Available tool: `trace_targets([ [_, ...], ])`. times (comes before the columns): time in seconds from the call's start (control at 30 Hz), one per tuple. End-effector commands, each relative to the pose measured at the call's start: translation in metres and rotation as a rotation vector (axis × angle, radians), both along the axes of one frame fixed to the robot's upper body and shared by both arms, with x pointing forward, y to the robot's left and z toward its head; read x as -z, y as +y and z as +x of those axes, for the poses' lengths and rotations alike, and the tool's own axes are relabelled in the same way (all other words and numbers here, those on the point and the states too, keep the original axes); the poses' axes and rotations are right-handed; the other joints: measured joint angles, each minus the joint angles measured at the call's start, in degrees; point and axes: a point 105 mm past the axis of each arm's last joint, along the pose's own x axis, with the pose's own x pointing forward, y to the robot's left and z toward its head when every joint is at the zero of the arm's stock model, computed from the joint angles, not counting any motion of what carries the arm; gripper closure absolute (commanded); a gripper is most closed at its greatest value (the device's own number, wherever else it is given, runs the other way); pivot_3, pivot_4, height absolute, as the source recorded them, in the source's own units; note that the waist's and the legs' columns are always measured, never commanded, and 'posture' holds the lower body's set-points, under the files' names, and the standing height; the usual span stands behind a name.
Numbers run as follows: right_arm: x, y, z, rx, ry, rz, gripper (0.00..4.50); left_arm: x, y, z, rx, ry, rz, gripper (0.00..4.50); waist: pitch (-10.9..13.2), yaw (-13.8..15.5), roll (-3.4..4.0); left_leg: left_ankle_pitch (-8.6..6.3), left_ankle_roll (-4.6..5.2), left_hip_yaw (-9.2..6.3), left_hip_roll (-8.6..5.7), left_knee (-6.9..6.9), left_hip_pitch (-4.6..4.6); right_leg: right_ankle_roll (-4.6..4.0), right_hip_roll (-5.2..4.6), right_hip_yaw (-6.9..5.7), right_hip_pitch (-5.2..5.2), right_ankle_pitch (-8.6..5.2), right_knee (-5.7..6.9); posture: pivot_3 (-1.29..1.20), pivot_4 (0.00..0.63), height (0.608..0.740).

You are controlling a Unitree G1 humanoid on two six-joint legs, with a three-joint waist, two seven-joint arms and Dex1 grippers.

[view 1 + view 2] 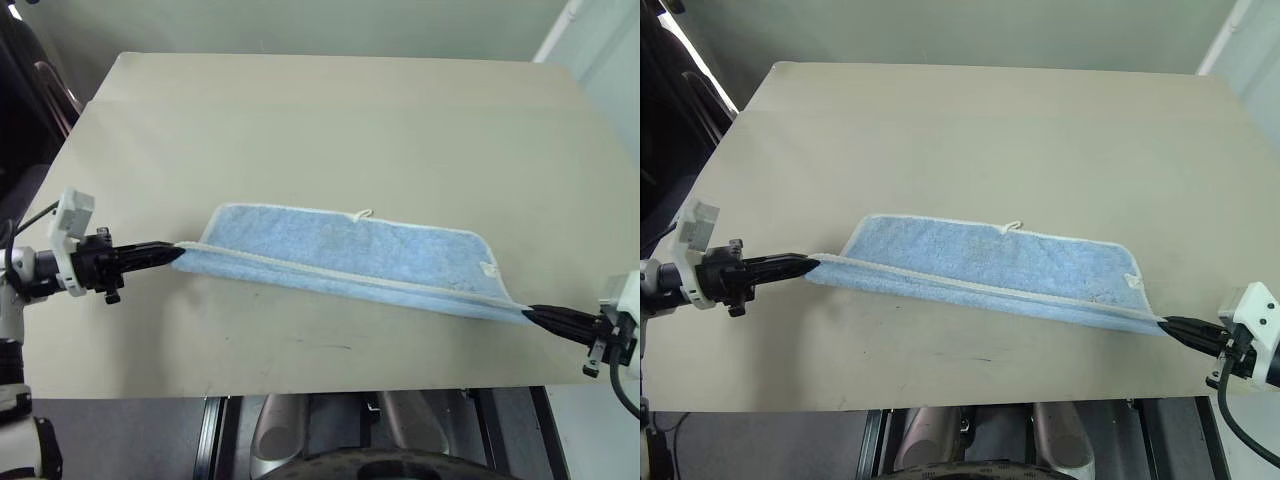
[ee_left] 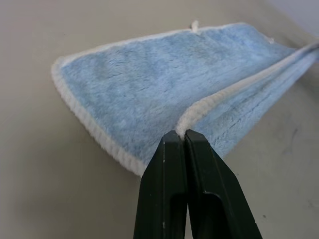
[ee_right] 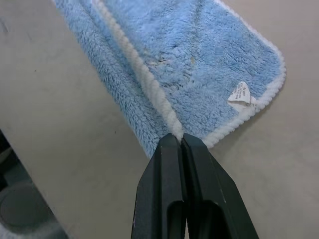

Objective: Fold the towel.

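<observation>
The end of the near hem, now stretched toward the table's right edge, will be let go by my right gripper at the towel's far corner (image 1: pixel 486 230) (image 3: pixel 283 60) beyond the small white label.
The light blue towel (image 1: pixel 340 255) lies only partly folded across the middle of the beige table (image 1: pixel 330 120), its whitish hem held up along the near side by both grippers. My left gripper (image 1: pixel 178 252) is shut on the hem at the towel's left end, seen close in the left wrist view, where the fingers (image 2: pixel 172 164) pinch the white edge. My right gripper (image 1: pixel 528 314) is shut on the hem at the right end, which is stretched toward the table's near right edge. A small white label (image 3: pixel 241 94) sits near that right corner, and a white loop (image 1: pixel 364 213) shows on the far edge.
The table's near edge (image 1: pixel 300 392) runs just below the towel and grippers. Dark equipment (image 1: pixel 30 90) stands past the table's left side. A pale wall and a white post (image 1: pixel 560 30) rise at the far right.
</observation>
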Motion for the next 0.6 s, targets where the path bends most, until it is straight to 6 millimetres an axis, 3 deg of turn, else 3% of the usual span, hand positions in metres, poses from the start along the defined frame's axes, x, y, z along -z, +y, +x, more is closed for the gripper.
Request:
trace_targets([
  [0.03,-0.015,-0.002,0.008,0.019,-0.082,0.013,4.5,-0.008,0.005,0.004,-0.048,-0.103,0.039,4.48,0.0,-0.01,0.01,-0.01,-0.02,-0.02,0.0,0.0,0.0,-0.01,0.01,0.0,-0.01,-0.01,0.0,0.0,0.15,0.697],
  [0.37,-0.019,0.009,0.04,-0.002,-0.149,0.064,4.5,-0.003,0.017,0.049,-0.226,-0.331,0.06,4.48,-0.09,0.18,0.03,0.13,0.24,-0.09,0.01,-0.01,0.01,-0.5,0.06,0.01,-0.02,0.28,0.03,0.0,0.15,0.697],
  [0.6,-0.014,0.008,0.07,0.029,-0.203,0.086,4.5,0.005,0.002,0.073,-0.257,-0.423,0.075,4.48,-0.08,0.22,0.03,0.17,0.32,-0.05,0.01,-0.01,0.01,-0.53,0.06,0.0,-0.02,0.37,0.02,0.0,0.15,0.697],
])
